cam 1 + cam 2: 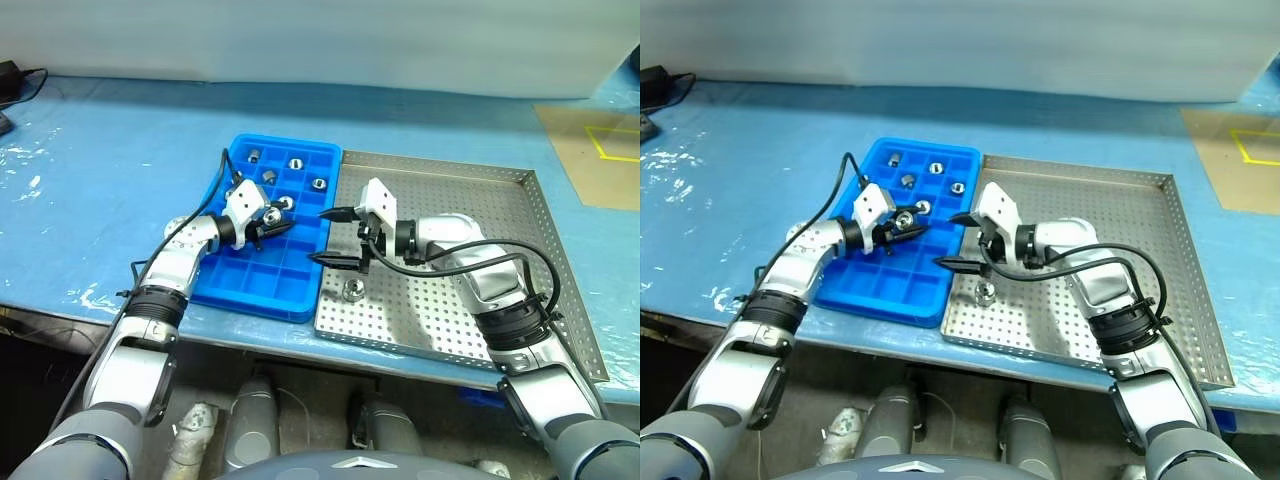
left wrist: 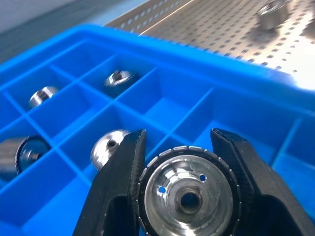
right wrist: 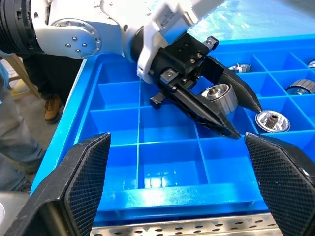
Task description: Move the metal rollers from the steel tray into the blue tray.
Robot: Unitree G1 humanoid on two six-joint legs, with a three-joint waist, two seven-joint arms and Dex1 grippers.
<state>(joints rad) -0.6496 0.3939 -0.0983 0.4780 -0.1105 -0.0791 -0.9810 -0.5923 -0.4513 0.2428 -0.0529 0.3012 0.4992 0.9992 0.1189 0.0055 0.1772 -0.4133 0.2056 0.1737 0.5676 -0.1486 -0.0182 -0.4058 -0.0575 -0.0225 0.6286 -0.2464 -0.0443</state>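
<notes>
Next, I release the metal roller, now held above the middle compartments, from my left gripper in one of the blue tray's empty compartments (image 1: 275, 252), which is nearer my body than that gripper's fingertips are now.
My left gripper (image 1: 283, 226) is shut on a metal roller (image 2: 187, 196), held just above the middle compartments of the blue tray (image 1: 250, 285). Several metal rollers lie in the tray's far compartments, among them one (image 1: 296, 160) and another (image 1: 318, 183). One metal roller (image 1: 352, 291) stands on the steel tray (image 1: 470, 200) near its front left corner. My right gripper (image 1: 318, 236) is open and holds nothing. It points left over the border between the two trays, facing the left gripper (image 3: 236, 132).
Both trays sit side by side on a table with a blue cover (image 1: 100, 170). A tan board (image 1: 600, 150) with yellow tape lies at the far right. A black cable (image 1: 20, 80) lies at the far left.
</notes>
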